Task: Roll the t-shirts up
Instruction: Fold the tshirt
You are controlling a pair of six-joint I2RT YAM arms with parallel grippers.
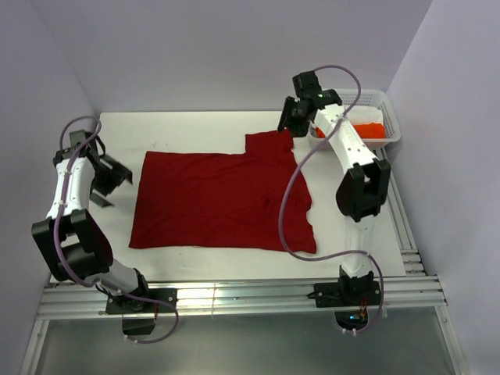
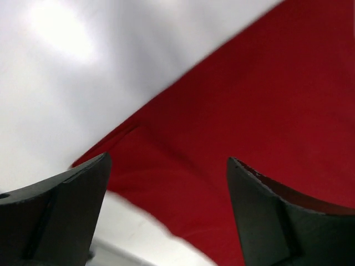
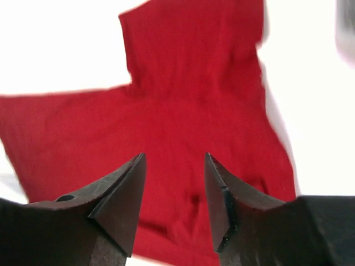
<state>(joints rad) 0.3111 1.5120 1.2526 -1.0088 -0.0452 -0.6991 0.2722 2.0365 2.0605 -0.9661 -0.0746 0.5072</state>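
Note:
My right gripper is to close next on the dark red t-shirt's basket-side edge [image 1: 292,150] [image 3: 257,77], where the back sleeve joins the body.
One dark red t-shirt [image 1: 223,199] lies spread flat on the white table [image 1: 195,125], with a sleeve [image 1: 269,143] pointing to the back. My left gripper [image 1: 109,178] hangs just off the shirt's left edge, open and empty. In the left wrist view its jaws stand wide apart [image 2: 169,166] over the shirt's [image 2: 249,111] edge. My right gripper [image 1: 287,117] hovers above the back sleeve. Seen from the right wrist, the gripper [image 3: 175,158] is open over the shirt [image 3: 183,111], with nothing between the fingers [image 3: 119,199].
A white basket [image 1: 393,117] stands at the back right and holds a bright orange bundle [image 1: 367,129]. Purple walls close in the left, back and right sides. A metal rail [image 1: 234,293] runs along the near edge.

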